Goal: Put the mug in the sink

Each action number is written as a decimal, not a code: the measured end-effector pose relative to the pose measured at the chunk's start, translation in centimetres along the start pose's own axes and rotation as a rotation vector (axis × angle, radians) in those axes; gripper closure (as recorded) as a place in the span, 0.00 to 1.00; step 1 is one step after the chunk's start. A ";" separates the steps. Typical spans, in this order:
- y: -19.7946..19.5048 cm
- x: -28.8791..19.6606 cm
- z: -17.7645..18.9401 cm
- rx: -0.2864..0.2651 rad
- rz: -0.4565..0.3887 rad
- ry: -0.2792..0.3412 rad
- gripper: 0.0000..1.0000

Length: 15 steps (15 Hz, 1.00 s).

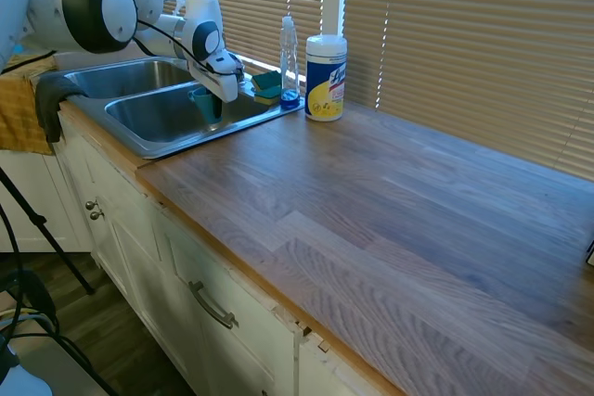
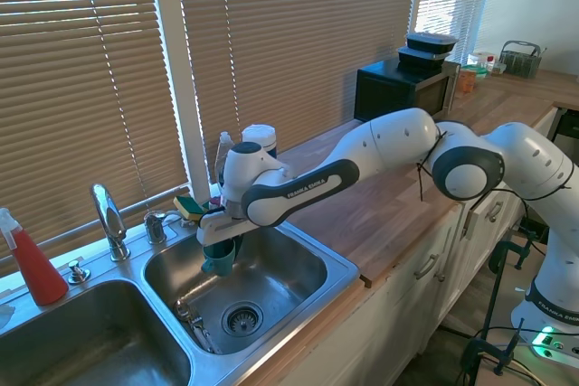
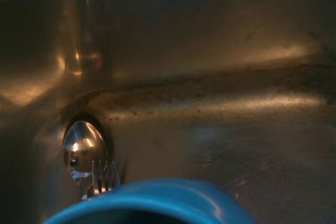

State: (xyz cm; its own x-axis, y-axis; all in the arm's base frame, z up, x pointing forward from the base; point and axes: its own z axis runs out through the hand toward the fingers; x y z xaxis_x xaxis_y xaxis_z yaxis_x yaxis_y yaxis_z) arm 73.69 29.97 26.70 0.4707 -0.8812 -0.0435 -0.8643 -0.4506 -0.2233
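Note:
My gripper is going to set the teal-blue mug down on the nearer basin's bottom beside the fork (image 1: 207, 124) (image 3: 194, 186).
The teal-blue mug (image 1: 203, 105) hangs upright inside the nearer basin of the stainless steel sink (image 1: 176, 143), a little above the basin floor. My gripper (image 1: 212, 92) comes down on it from above and is shut on the mug's rim. From the other side, the mug (image 2: 219, 258) sits below the gripper (image 2: 217, 236), over the left part of the right basin of the sink (image 2: 342, 268). The mug's blue rim (image 3: 152, 203) fills the lower edge of the wrist view, with the steel basin floor beyond it.
A spoon (image 3: 83, 148) and fork (image 3: 103, 176) lie on the basin floor by the drain (image 2: 241, 318). Sponges (image 1: 266, 86), a clear bottle (image 1: 290, 55) and a wipes canister (image 1: 326, 77) stand behind the sink. The faucet (image 2: 109, 220) rises at the divider, with a red bottle (image 2: 33, 265) beyond it.

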 end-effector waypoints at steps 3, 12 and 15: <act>-0.3 0.4 3.0 -0.047 0.030 -0.006 1.00; 0.2 1.3 8.0 -0.136 0.055 -0.012 0.00; 0.5 1.3 8.9 -0.149 0.055 -0.014 0.00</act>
State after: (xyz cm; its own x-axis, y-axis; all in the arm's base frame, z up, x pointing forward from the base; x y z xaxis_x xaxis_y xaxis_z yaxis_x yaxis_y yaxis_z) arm 75.44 29.84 17.81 0.4230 -0.9037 -0.0657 -0.9053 -0.4184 -0.0735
